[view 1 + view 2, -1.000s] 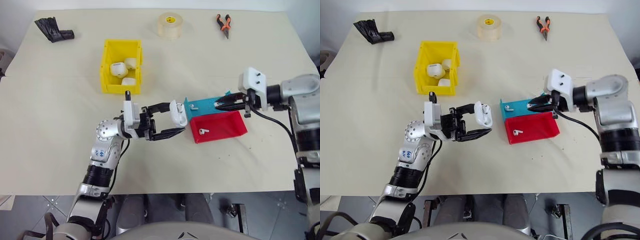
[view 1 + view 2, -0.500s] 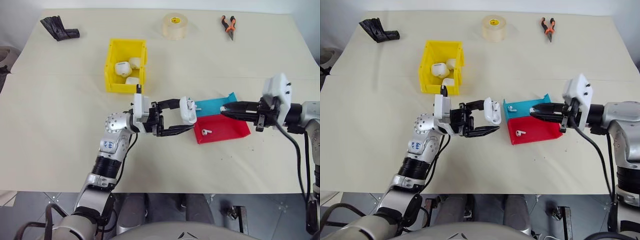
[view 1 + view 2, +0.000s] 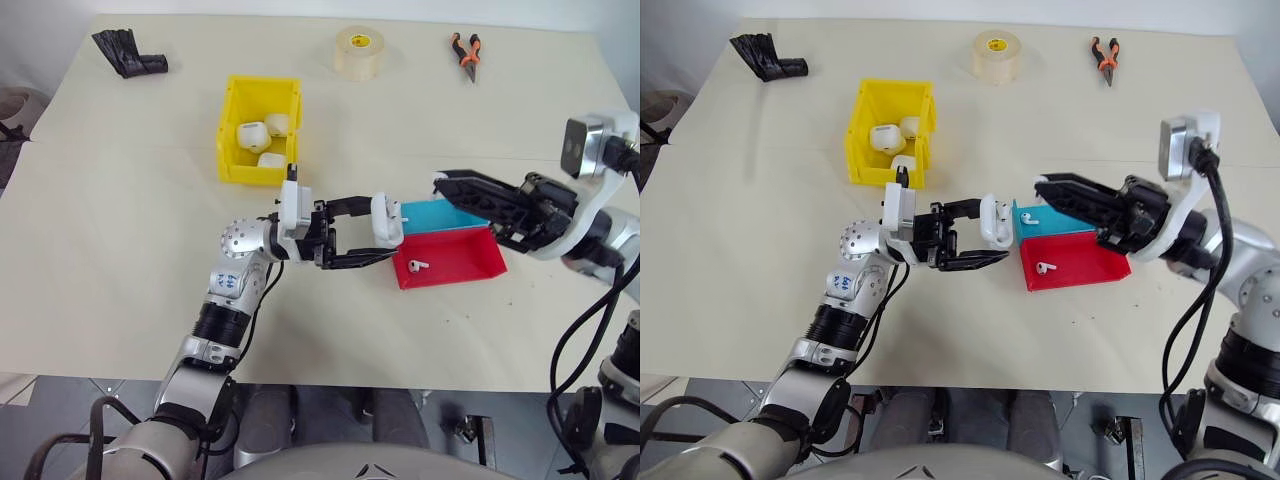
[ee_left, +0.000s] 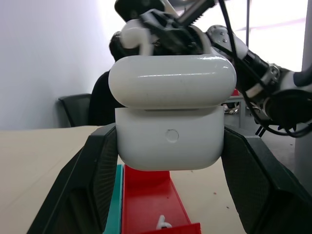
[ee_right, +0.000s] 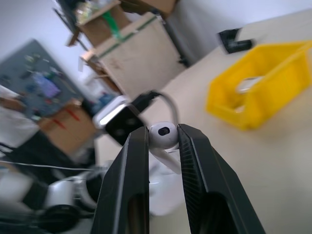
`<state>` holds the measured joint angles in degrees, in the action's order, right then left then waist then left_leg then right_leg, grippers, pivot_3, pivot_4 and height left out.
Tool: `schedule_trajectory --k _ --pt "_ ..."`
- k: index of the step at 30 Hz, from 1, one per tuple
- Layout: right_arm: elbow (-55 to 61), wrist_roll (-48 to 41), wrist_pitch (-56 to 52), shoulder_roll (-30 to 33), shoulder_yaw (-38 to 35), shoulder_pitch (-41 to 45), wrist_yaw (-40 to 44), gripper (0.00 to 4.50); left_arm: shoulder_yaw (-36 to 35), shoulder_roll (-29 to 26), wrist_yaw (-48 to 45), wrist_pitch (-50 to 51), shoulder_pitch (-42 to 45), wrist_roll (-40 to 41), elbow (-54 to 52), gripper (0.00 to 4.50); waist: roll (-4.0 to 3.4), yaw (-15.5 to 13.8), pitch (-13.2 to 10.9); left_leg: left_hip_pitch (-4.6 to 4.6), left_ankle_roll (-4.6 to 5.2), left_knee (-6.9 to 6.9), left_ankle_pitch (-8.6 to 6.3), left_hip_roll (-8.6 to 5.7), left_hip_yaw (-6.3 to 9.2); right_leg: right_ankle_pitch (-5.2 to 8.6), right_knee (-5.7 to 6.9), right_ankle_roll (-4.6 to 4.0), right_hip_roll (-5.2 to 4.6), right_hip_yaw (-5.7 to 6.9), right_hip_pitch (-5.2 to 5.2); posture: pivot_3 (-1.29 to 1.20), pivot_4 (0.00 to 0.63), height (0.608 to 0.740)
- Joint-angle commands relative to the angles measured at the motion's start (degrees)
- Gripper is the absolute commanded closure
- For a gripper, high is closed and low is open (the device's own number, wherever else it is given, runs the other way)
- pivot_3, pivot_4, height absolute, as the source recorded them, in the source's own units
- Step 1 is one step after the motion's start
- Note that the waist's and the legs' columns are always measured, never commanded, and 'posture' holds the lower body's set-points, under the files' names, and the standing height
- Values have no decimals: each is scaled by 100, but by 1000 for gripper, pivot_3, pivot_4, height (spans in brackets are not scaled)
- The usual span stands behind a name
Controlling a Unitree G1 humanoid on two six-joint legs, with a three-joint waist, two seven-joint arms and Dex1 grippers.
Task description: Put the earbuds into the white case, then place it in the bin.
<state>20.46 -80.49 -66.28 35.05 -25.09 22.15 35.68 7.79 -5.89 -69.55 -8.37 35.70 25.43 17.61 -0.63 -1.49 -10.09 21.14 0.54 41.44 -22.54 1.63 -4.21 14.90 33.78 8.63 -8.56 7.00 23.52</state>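
The earbud, now pinched over the blue tray, will go inside the white case (image 3: 393,221) (image 5: 165,184) that my left gripper holds beside the blue tray, and my right gripper will let go of it there.
My left gripper (image 3: 384,238) is shut on the white case (image 3: 387,220), holding it above the table just left of the trays. In the left wrist view the case (image 4: 170,117) shows its back, with the lid swung wide open. My right gripper (image 3: 438,181) hovers over the blue tray (image 3: 447,213) and points toward the case. It is shut on one of the earbuds (image 5: 162,134), which sits pinched between its fingertips. A second earbud (image 3: 418,265) lies in the red tray (image 3: 462,262), and a third (image 3: 1032,216) lies in the blue tray. The yellow bin (image 3: 247,172) stands behind the left gripper.
Three white cases (image 3: 252,135) lie inside the bin. At the table's far edge are a roll of tape (image 3: 360,50), orange-handled pliers (image 3: 468,50) and a black object (image 3: 128,52) at the far left.
My right gripper has lifted off the blue tray with an earbud, rolled its wrist and now points toward the case. The left gripper has drifted slightly toward the trays with the case.
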Motion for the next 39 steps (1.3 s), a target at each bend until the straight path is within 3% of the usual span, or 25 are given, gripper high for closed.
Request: schedule_trajectory --k 1,11,39 --pt "365 -730 205 -124 118 -213 -583 4014 13 97 49 -108 68 -57 -45 1721 0 2 0 0 0 -1 0 -1 -1 0 0 0 0 -1 0 0 150 740" --pt "482 -972 711 -71 418 -696 -858 4014 -31 138 76 -96 68 -33 -112 1721 0 -2 0 0 1 -2 0 0 -1 0 -1 0 1 -2 1 0 150 740" --pt "232 188 1303 146 973 -1243 -472 4014 -81 186 133 -71 42 45 -214 1721 0 0 0 0 2 -2 -1 0 -2 0 -2 0 1 -2 1 0 150 740"
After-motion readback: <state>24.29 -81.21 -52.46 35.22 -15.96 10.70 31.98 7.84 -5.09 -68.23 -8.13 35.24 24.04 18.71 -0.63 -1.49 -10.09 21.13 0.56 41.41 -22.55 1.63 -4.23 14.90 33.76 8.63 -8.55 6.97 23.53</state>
